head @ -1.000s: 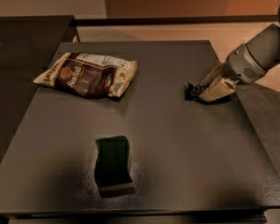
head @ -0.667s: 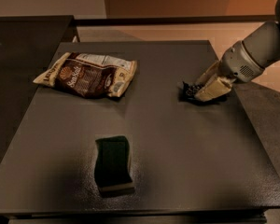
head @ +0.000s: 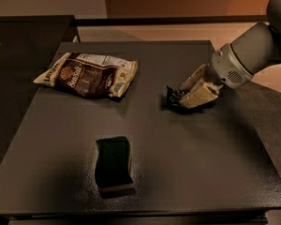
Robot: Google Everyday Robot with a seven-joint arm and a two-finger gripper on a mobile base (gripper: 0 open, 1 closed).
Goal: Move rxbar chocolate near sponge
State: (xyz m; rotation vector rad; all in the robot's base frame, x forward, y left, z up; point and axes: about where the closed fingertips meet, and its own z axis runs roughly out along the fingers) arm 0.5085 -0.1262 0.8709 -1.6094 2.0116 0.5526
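Observation:
I will open my gripper to let go of the rxbar chocolate on the table [head: 158, 143], close beside the far end of the sponge, on the arm's side.
The rxbar chocolate [head: 174, 97] is a small black wrapper at the right middle of the dark table [head: 178, 158]; only its left end shows past the gripper. My gripper [head: 189, 93] reaches in from the right with its cream fingers [head: 199, 95] closed around the bar, low over the table top. The sponge [head: 113, 164], dark green on top with a pale base, lies at the front centre of the table, well apart from the bar and to its lower left.
A large brown-and-cream chip bag [head: 88, 74] lies at the back left of the table. A second dark surface [head: 23, 41] adjoins on the left. The grey arm [head: 253, 50] crosses the right edge.
The gripper with the bar has shifted left across the table, towards the centre. The sponge and chip bag have not moved.

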